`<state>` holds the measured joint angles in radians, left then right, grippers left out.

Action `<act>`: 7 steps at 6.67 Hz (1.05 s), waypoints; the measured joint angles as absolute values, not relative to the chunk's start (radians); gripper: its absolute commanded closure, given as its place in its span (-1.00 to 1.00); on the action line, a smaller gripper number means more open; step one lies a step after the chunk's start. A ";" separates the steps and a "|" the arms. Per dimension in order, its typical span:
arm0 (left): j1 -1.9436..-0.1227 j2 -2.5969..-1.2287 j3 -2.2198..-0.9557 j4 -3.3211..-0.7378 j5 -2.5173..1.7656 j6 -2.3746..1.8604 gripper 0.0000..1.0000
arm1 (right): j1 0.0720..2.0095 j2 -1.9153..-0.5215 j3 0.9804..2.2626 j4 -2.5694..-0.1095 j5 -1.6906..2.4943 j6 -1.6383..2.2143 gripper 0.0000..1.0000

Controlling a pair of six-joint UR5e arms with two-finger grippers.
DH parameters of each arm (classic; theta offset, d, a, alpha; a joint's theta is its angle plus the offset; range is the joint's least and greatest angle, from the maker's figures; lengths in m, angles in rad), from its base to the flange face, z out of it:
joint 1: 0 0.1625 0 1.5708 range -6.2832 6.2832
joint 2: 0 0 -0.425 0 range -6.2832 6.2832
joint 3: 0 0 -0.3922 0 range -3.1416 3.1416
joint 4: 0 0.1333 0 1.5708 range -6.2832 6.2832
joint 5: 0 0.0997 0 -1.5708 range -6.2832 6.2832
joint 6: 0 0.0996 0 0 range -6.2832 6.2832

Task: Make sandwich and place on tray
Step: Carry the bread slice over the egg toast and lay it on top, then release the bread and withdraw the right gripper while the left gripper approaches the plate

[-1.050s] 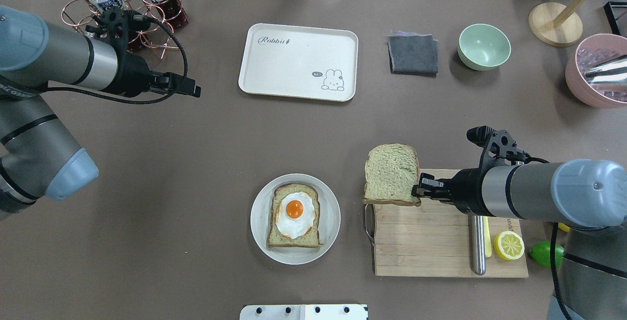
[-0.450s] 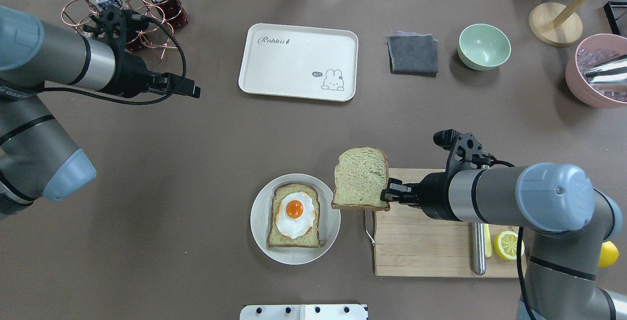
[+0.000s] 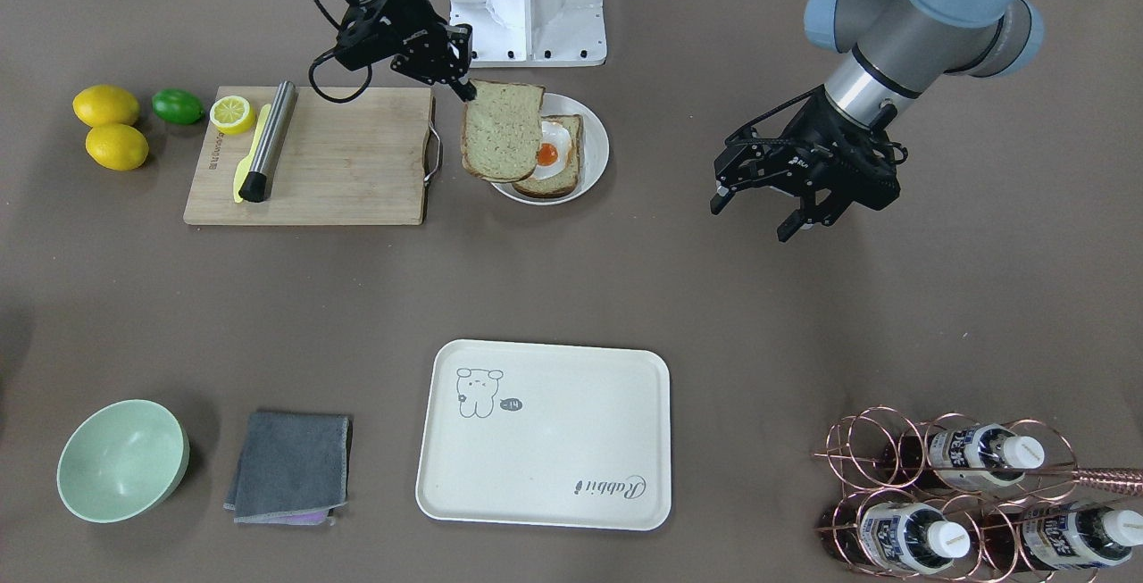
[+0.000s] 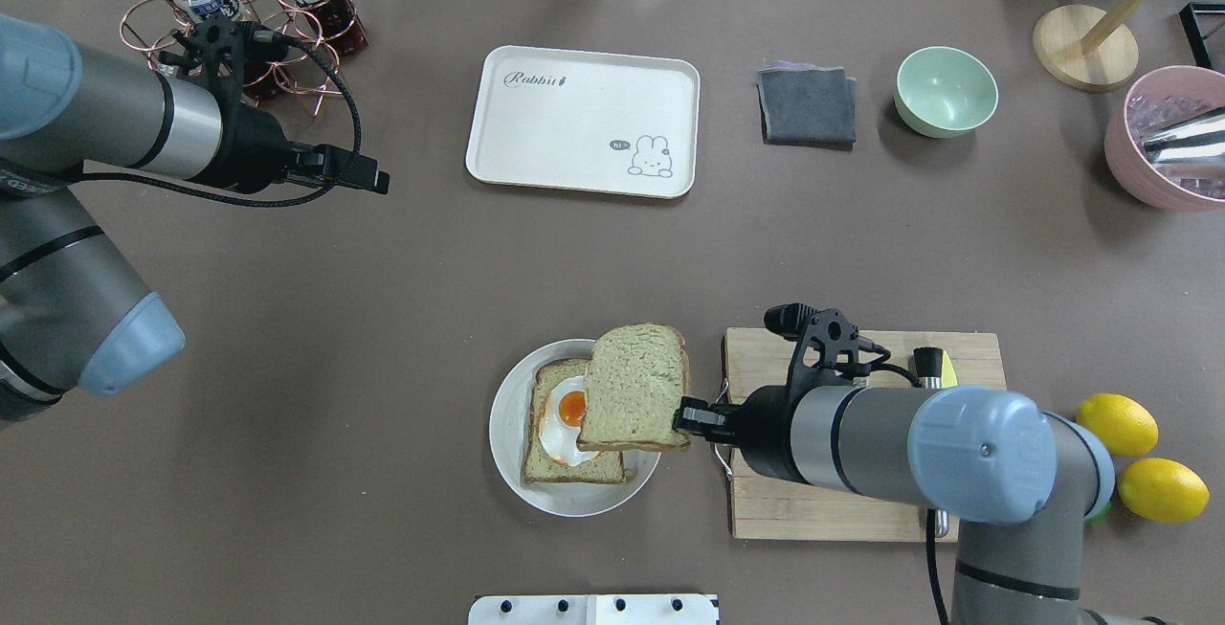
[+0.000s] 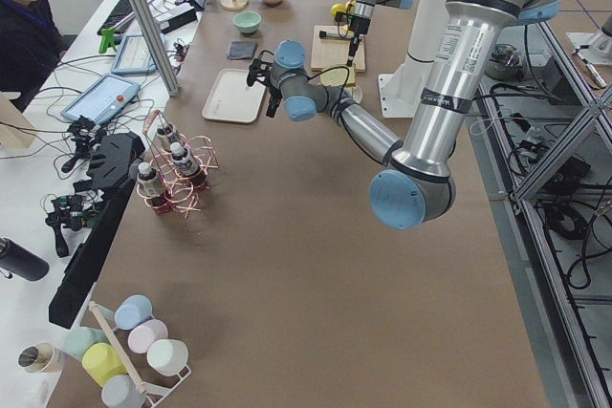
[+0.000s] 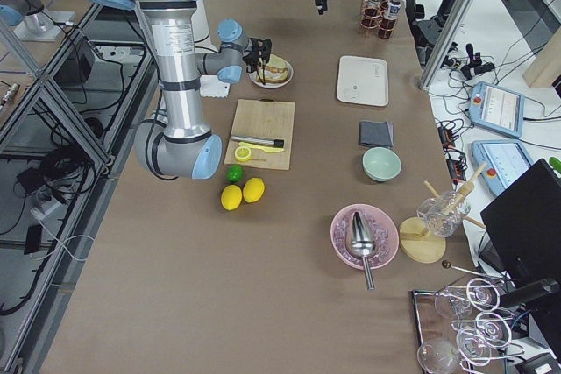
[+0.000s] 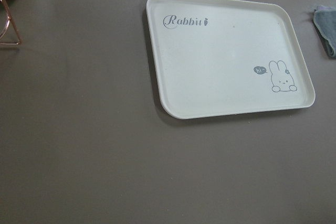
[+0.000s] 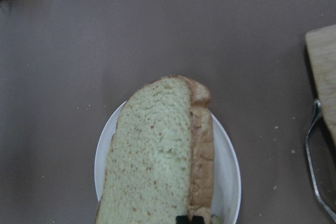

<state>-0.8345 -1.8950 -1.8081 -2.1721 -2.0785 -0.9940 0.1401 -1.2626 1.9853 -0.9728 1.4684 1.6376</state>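
Next, I release the bread slice held in my right gripper, now in the air above the plate, on top of the fried egg (image 3: 543, 145) on the round white plate.
My right gripper (image 4: 687, 417) is shut on the edge of a bread slice (image 4: 636, 386), holding it in the air over the right part of the round white plate (image 4: 507, 438). On that plate lies a second slice (image 4: 550, 465) topped with a fried egg (image 4: 569, 414). From the front, the held slice (image 3: 502, 129) covers one side of the egg (image 3: 554, 153). The right wrist view shows the held slice (image 8: 152, 156) above the plate (image 8: 231, 171). The cream tray (image 4: 584, 121) sits bare at the far middle. My left gripper (image 3: 752, 219) hovers open near it, holding nothing.
A wooden cutting board (image 4: 823, 520) with a steel rod (image 3: 268, 138) and a lemon half (image 3: 232, 112) lies under my right arm. Two lemons (image 4: 1115, 422) and a lime (image 3: 177, 106) are beside it. Grey cloth (image 4: 807, 105), green bowl (image 4: 946, 89), bottle rack (image 4: 239, 12).
My right arm has carried the bread slice leftward, from above the cutting board's corner to over the plate with the egg. The left arm has barely moved.
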 measured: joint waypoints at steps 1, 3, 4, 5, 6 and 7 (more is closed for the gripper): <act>-0.835 -1.895 -1.808 -2.172 -2.079 -0.994 -0.96 | 0.113 -1.235 1.956 -0.978 1.434 1.636 1.00; -0.835 -1.893 -1.807 -2.172 -2.079 -0.994 -0.96 | 0.102 -1.222 1.926 -0.978 1.413 1.613 1.00; -0.834 -1.893 -1.807 -2.172 -2.079 -0.994 -0.96 | 0.107 -1.221 1.917 -0.975 1.412 1.604 1.00; -0.834 -1.893 -1.807 -2.172 -2.079 -0.994 -0.96 | 0.114 -1.219 1.910 -0.974 1.412 1.595 1.00; -0.834 -1.893 -1.807 -2.172 -2.079 -0.994 -0.96 | 0.124 -1.218 1.902 -0.973 1.414 1.580 1.00; -0.834 -1.893 -1.807 -2.172 -2.079 -0.994 -0.96 | 0.132 -1.218 1.894 -0.972 1.416 1.568 1.00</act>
